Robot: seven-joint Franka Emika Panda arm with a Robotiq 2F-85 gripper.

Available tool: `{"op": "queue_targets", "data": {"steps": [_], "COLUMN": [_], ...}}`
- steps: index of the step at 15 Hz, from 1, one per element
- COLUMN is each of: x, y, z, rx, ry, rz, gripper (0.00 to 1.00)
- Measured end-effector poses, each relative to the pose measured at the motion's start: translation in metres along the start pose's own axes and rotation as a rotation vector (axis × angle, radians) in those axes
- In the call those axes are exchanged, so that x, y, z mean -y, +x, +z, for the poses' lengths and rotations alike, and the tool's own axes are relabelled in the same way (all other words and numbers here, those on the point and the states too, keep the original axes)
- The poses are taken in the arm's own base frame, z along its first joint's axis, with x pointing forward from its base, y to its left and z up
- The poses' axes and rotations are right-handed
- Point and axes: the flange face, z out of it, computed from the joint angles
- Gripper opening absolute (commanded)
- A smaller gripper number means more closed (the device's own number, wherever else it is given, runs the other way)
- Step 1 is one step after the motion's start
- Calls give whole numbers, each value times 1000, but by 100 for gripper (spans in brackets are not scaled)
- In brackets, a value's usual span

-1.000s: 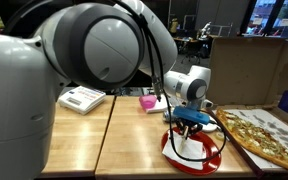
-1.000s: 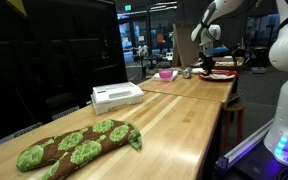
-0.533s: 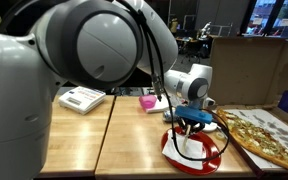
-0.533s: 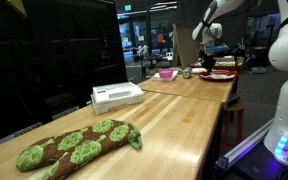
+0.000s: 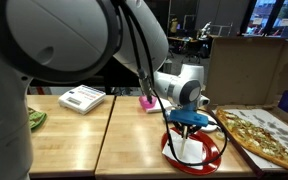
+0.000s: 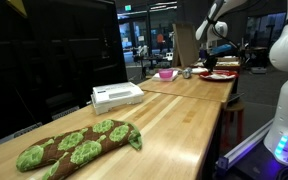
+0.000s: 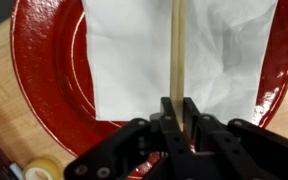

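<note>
Next, my gripper sets the thin wooden stick free on the bare table (image 5: 144,149) beside the red plate, opposite the pizza.
In the wrist view my gripper (image 7: 177,108) is shut on a thin wooden stick (image 7: 176,50) that points away over a white napkin (image 7: 174,55) lying on a red plate (image 7: 44,70). In an exterior view the gripper (image 5: 187,127) hangs just above the red plate (image 5: 169,149) with the napkin (image 5: 188,150) on it, near the front of the wooden table. In the far exterior view the gripper (image 6: 210,50) is small, above the red plate (image 6: 217,75).
A pizza in an open cardboard box (image 5: 264,135) lies right beside the plate. A pink bowl (image 5: 147,103) and a white box (image 5: 81,97) sit further back. A green patterned oven mitt (image 6: 74,145) lies on the near table. A cardboard wall (image 5: 249,65) stands behind.
The arm's large joint has swung across the exterior view; the gripper has shifted slightly left over the plate, still holding the stick.
</note>
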Motion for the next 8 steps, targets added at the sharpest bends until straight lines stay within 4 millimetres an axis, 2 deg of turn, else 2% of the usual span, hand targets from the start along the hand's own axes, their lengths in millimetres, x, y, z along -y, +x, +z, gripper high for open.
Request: {"op": "queue_targets", "data": {"steps": [4, 8], "x": [12, 18], "y": [-13, -26], "z": [-5, -22], "rx": [-11, -24], "ry": [-97, -247], "rz": [-62, -96], "gripper": [4, 4]}}
